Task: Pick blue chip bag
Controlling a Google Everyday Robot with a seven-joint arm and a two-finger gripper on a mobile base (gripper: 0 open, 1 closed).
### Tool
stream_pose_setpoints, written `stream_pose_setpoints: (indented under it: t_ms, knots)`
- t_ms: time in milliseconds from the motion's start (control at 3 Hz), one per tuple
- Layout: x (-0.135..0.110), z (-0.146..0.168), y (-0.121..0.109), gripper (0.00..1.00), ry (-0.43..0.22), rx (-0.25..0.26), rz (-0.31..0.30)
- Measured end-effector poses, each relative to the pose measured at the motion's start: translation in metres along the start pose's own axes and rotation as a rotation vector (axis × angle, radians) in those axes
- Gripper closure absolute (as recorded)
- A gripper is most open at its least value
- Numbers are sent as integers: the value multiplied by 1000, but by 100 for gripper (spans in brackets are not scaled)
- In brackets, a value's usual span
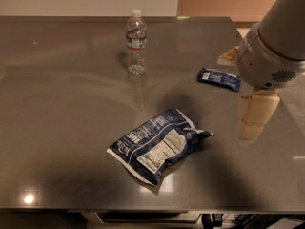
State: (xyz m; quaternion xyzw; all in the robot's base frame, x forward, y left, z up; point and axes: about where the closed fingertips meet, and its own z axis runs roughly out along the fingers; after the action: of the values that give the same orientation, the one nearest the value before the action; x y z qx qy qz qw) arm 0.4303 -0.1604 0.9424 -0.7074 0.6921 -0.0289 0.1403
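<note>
I will next move my gripper over to the blue chip bag's far half point(178, 128), beside the crumpled end of the bag, and close it there.
The blue chip bag point(159, 144) lies flat on the grey table point(66, 109), front of centre, a crinkled dark navy foil bag with white text and a white nutrition panel facing up. My gripper point(256, 116) hangs below the white arm housing point(271, 51) at the right. It is over the table to the right of the bag, apart from it and holding nothing that I can see.
A clear water bottle point(136, 42) stands upright at the back centre. A small flat blue snack packet point(219, 78) lies at the right, just left of the arm. The table's front edge runs along the bottom, and its right edge lies behind the arm.
</note>
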Motion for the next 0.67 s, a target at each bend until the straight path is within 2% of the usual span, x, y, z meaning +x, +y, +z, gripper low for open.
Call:
stream_pose_setpoints:
  t_ms: [667]
  knots:
    - [-48,58,25,0,-149,-138,-139]
